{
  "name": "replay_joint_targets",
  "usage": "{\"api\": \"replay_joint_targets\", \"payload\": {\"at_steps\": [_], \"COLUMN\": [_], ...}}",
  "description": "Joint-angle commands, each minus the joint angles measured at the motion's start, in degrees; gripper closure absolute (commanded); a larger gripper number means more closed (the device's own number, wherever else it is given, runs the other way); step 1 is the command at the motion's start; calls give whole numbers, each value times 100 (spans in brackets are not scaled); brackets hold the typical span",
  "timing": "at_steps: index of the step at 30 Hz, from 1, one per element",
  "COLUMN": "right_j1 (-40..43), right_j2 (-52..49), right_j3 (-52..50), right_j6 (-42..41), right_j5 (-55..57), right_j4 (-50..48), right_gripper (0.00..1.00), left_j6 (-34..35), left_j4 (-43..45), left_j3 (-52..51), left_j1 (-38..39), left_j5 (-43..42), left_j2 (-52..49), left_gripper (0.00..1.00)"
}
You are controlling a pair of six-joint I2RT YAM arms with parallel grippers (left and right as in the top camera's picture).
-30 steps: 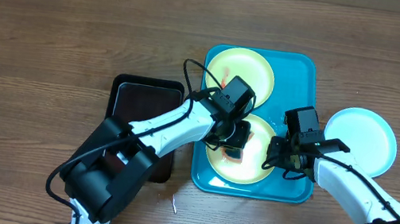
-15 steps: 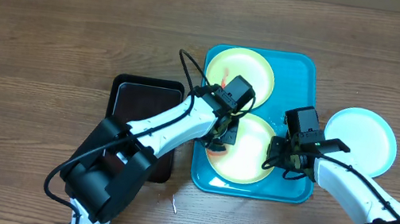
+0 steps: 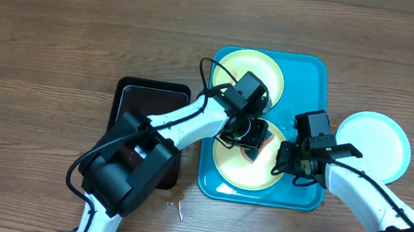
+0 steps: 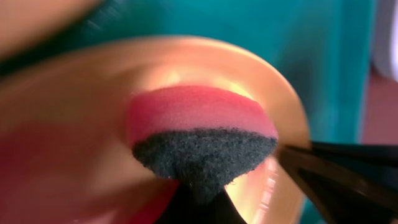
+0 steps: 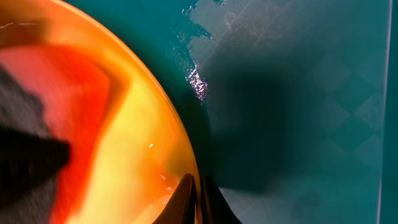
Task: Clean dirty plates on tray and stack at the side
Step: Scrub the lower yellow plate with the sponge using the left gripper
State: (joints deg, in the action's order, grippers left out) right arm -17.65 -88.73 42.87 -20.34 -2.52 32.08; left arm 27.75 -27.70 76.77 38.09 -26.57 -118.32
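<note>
My left gripper is to set down the red and black sponge. It will put it in the near half of the black rectangular tray (image 3: 154,155).
The teal tray (image 3: 316,83) holds two pale yellow-green plates: the far one (image 3: 268,69) has a red smear, the near one (image 3: 252,173) lies under both grippers. My left gripper (image 3: 250,135) is shut on a red and black sponge (image 4: 199,134) and presses it on the near plate (image 4: 273,106). My right gripper (image 3: 281,163) is shut on the near plate's right rim (image 5: 180,143), which shows between its fingers (image 5: 198,196). The pale blue-white plate (image 3: 382,144) lies on the table right of the tray.
A black rectangular tray (image 3: 142,106) sits on the wooden table left of the teal tray. The teal tray floor (image 5: 298,93) fills the right of the right wrist view.
My left gripper swung the sponge from the plate's left part to its upper middle, toward the right gripper. The right gripper and the plates have not moved.
</note>
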Motion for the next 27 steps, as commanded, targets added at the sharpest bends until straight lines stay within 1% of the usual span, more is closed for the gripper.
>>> {"api": "replay_joint_targets", "payload": {"at_steps": [1, 4, 11, 17, 20, 21, 22, 24, 26, 27], "right_j1": [2, 2, 2, 2, 2, 2, 2, 2, 2, 2], "right_j2": [-184, -184, -184, -184, -184, -184, -184, -184, -184, -184], "right_j3": [-44, -44, -44, -44, -44, -44, -44, -44, -44, -44], "right_j6": [17, 17, 17, 17, 17, 17, 17, 17, 17, 17], "right_j5": [138, 138, 114, 94, 74, 74, 72, 72, 74, 72], "right_j4": [55, 57, 79, 79, 87, 96, 103, 105, 101, 101], "right_gripper": [96, 96, 96, 96, 96, 96, 96, 96, 96, 96], "left_j6": [273, 313, 717, 1014, 1069, 1088, 1106, 1106, 1056, 896], "left_j4": [-129, -396, -1102, -1475, -1867, -2011, -2236, -2459, -2627, -2610], "left_j3": [68, 68, 68, 157, 402, 503, 664, 831, 968, 1008], "left_j1": [79, 107, 52, 39, 42, 42, 42, 42, 46, 46], "left_j5": [-1191, -839, -33, 540, 1172, 1449, 1932, 2470, 3062, 3318], "left_j2": [-120, -120, -120, -118, -118, -120, -118, -118, -118, -120], "left_gripper": [96, 96, 96, 96, 96, 96, 96, 96, 96, 96]}}
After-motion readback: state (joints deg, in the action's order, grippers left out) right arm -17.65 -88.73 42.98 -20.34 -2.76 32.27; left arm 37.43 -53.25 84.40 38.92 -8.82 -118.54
